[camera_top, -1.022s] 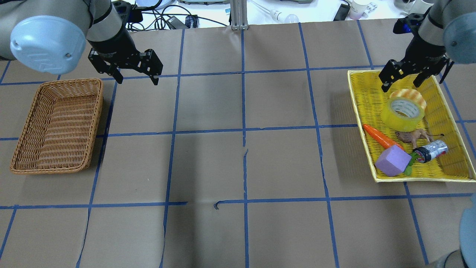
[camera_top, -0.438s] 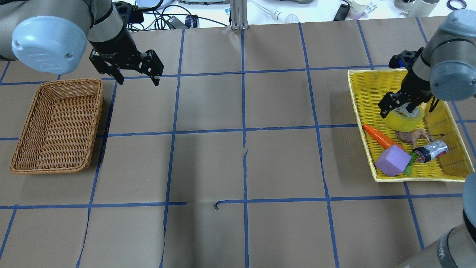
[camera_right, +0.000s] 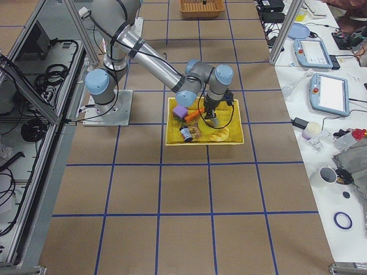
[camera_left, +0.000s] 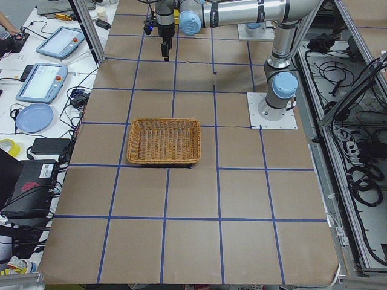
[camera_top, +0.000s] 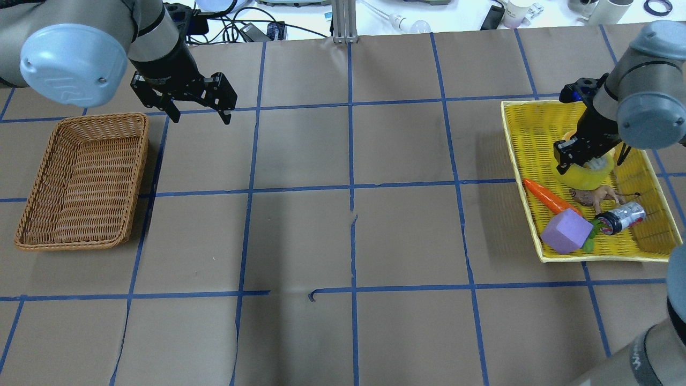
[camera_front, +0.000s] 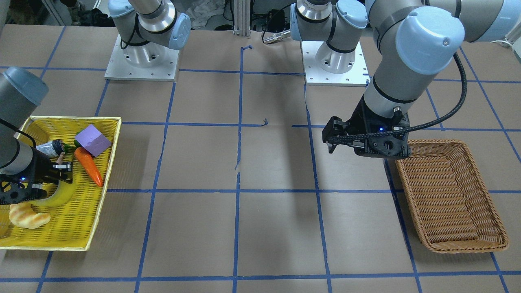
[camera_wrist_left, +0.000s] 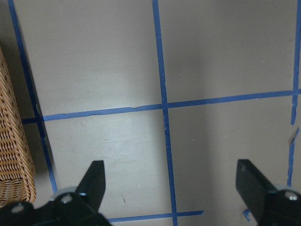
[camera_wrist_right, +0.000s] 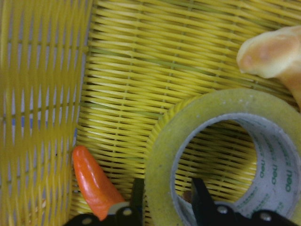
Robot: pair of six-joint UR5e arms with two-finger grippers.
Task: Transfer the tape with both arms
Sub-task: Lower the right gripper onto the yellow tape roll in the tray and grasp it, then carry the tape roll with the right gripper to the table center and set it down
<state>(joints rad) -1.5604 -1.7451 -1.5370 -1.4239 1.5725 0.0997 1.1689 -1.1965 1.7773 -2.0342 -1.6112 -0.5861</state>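
Note:
My right gripper has a release coming up for the tape. It will let go of it on the table between the baskets [camera_front: 257,160], beside the gap in the blue line.
The tape [camera_top: 587,177], a yellow roll with a grey printed core, lies in the yellow basket [camera_top: 522,203] on the right. My right gripper [camera_top: 579,163] is down on it. In the right wrist view the jaws [camera_wrist_right: 167,207] stand one outside and one inside the tape's wall [camera_wrist_right: 160,155], closed on it. The tape rests on the basket floor; it also shows in the front view [camera_front: 61,195]. My left gripper [camera_top: 200,117] is open and empty above the table, just past the far right corner of the brown wicker basket [camera_top: 80,177].
The yellow basket also holds an orange carrot [camera_top: 549,197], a purple block [camera_top: 566,231], a brown toy animal [camera_top: 595,197], a small bottle [camera_top: 621,217] and a pale croissant [camera_front: 28,217] close to the tape. The wicker basket has nothing in it.
My right gripper has dropped from above the basket's far end onto the tape, and its jaws have narrowed around the tape's wall. The left arm has barely moved.

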